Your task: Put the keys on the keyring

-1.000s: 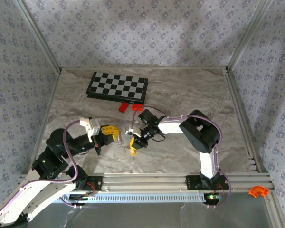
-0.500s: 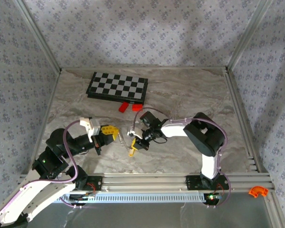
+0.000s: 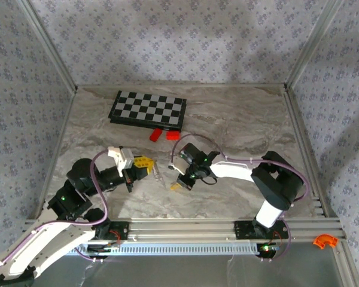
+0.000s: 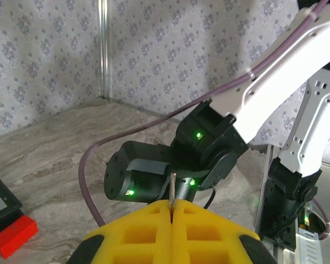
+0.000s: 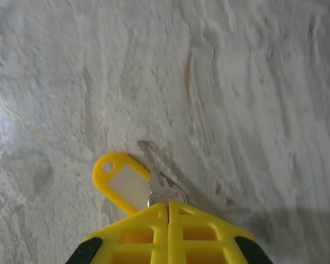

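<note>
The robot's right gripper is shut with the key's round head at its fingertips, not between them, so it should open next and take the small wire ring (image 5: pixel 151 194) before reaching the keyring.
A small silver key (image 5: pixel 154 173) with a yellow tag (image 5: pixel 119 180) is held at the tips of my right gripper (image 5: pixel 168 204), which is shut with the key's round head just in front of its fingers. Key and tag point down at the marble table, close to it. From above, the right gripper (image 3: pixel 181 183) is at the table's middle front, the yellow tag (image 3: pixel 176 188) at its tip. My left gripper (image 3: pixel 148 168) is a little to the left, shut on the thin pale keyring (image 3: pixel 158 174). In the left wrist view the keyring (image 4: pixel 172 188) sticks up edge-on from the closed left gripper (image 4: pixel 171 205), in front of the right arm's wrist.
A black-and-white chessboard (image 3: pixel 148 109) lies at the back left, with two red blocks (image 3: pixel 155 135) just in front of it. Metal rails (image 3: pixel 185 228) run along the near edge. An orange clip (image 3: pixel 324 241) sits outside the frame at the front right.
My right gripper has carried the key and tag a little to the right, its arm drawing back. The left gripper has shifted slightly right with the keyring.
</note>
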You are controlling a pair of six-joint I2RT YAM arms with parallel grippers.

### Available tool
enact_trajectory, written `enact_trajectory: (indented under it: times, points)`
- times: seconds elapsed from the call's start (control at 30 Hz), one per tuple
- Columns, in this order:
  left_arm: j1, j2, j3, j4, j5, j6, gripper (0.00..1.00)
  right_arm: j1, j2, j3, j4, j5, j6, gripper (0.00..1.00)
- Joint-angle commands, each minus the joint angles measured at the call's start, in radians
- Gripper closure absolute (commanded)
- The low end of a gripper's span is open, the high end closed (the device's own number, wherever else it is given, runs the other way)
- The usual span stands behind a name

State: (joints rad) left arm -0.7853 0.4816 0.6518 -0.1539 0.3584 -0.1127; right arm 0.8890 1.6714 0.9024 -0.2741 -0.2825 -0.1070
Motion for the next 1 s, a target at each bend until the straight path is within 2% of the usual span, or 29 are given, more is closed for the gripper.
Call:
enact_trajectory:
  times: [0.0, 0.43, 0.57, 0.73, 0.97]
  points:
    - [0.006, -0.008, 0.005, 0.057, 0.016, 0.026, 1.0, 0.035, -0.004, 0.047, -0.203, 0.102, 0.095, 1.0]
    - [0.006, -0.029, -0.006, 0.045, 0.016, 0.033, 1.0, 0.045, 0.003, 0.061, -0.263, 0.112, 0.207, 1.0]
    - [0.006, -0.032, -0.003, 0.044, 0.02, 0.028, 1.0, 0.041, -0.009, 0.053, -0.237, 0.097, 0.23, 0.89]
    - [0.006, -0.035, -0.002, 0.04, 0.024, 0.022, 1.0, 0.019, -0.061, 0.024, -0.194, 0.06, 0.274, 0.71]
    - [0.007, -0.064, -0.002, 0.02, 0.021, 0.006, 1.0, -0.056, -0.173, -0.075, -0.101, -0.046, 0.356, 0.56]
